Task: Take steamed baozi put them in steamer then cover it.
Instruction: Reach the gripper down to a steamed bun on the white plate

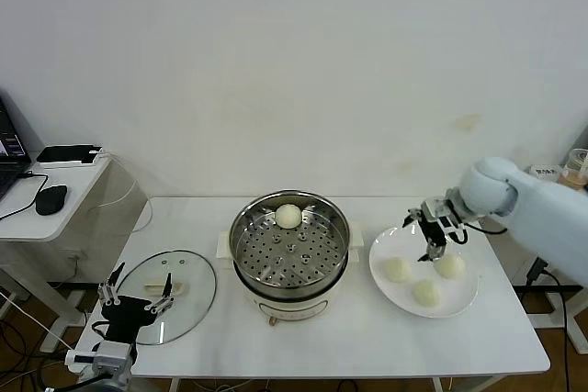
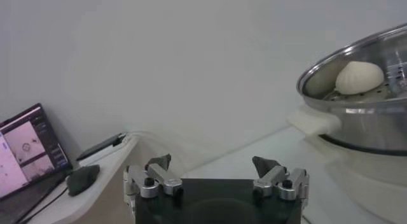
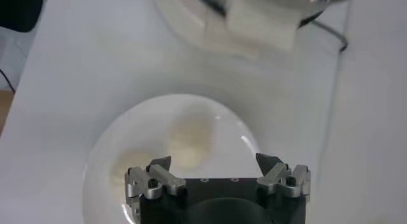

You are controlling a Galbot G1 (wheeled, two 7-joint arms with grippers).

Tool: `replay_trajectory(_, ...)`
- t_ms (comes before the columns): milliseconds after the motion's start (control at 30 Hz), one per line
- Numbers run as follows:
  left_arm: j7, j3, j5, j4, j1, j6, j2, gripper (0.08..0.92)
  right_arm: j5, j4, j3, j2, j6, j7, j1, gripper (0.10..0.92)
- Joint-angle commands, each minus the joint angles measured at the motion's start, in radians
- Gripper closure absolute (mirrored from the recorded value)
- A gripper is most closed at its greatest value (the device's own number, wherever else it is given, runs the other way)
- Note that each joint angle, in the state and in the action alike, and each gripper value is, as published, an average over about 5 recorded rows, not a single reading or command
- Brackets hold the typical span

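Observation:
The robot's right gripper needs to close around the middle of the baozi (image 1: 397, 270) (image 3: 189, 143) lying closest to the steamer on the white plate.
The steamer (image 1: 289, 243) stands mid-table with one baozi (image 1: 288, 216) on the far side of its perforated tray; it also shows in the left wrist view (image 2: 359, 77). Three baozi (image 1: 397, 269) (image 1: 450, 266) (image 1: 425, 292) lie on the white plate (image 1: 462, 297) to the right. My right gripper (image 1: 430, 238) is open and empty, just above the plate's far side; its wrist view shows a baozi (image 3: 189, 139) below. The glass cover (image 1: 168, 296) lies flat on the table at the left. My left gripper (image 1: 136, 295) is open and empty over the cover's near-left edge.
A side desk at the far left holds a laptop (image 2: 28, 152), a black mouse (image 1: 50, 199) and a phone (image 1: 66, 153). A cup (image 1: 577, 168) stands at the far right. Cables hang off the table's left end.

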Motion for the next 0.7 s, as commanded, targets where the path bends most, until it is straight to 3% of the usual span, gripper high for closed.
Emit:
replay_trajectory(33, 0.001, -0.015, -0.001, 0.001, 0.001, 0.005, 0.006, 0.177, -0.063, -0.083, 0.112, 0.045, -0.014, -0.007, -0.163, 0.203)
replay_trajectory(700, 0.003, -0.04, -0.002, 0.0, 0.005, 0.005, 0.001, 0.177, -0.147, -0.246, 0.111, 0.22, -0.007, 0.013, -0.175, 0.203)
